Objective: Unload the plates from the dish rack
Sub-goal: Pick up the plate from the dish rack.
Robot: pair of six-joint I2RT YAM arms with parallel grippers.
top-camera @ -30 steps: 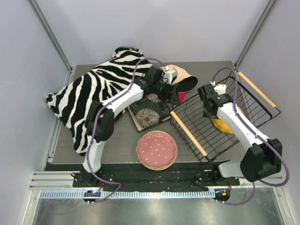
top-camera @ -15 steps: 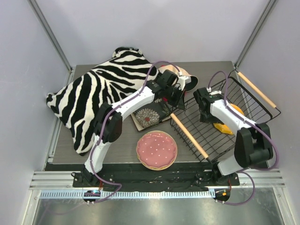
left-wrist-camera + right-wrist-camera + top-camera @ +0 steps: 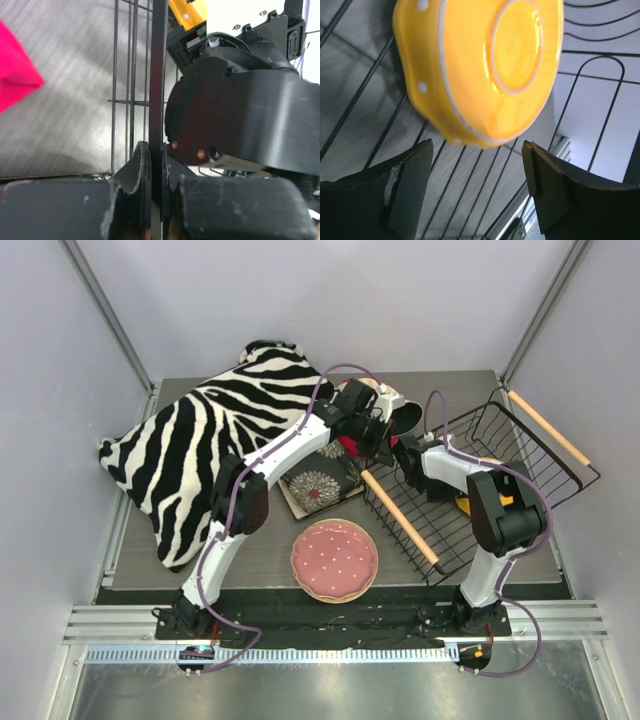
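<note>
My right gripper is to close next on the orange dotted plate's edge (image 3: 461, 505) (image 3: 472, 142) nearest its open fingers, inside the dish rack.
The dish rack (image 3: 470, 445), black wire with two wooden rod handles, lies at the right of the table. My left gripper (image 3: 156, 167) is shut on a black bar of the rack's back-left rim (image 3: 158, 75); from above the left gripper (image 3: 383, 445) sits at the rack's left corner. Inside the rack lies an orange dotted plate (image 3: 485, 65), partly hidden from above (image 3: 464, 506). My right gripper (image 3: 477, 172) stands open just short of its edge, low inside the rack (image 3: 406, 456). A round pink plate (image 3: 334, 560) and a dark square flowered plate (image 3: 314, 486) lie on the table.
A zebra-striped cloth (image 3: 190, 440) covers the left and back of the table. A peach hat (image 3: 402, 412) lies behind the rack's left corner. The two wrists are close together there. The rack's wooden handles (image 3: 398, 518) (image 3: 548, 428) run along its short sides.
My left gripper moved right to the rack's corner and shut on its rim bar. My right arm folded back and swung its gripper left, toward that same corner. The rack shifted slightly.
</note>
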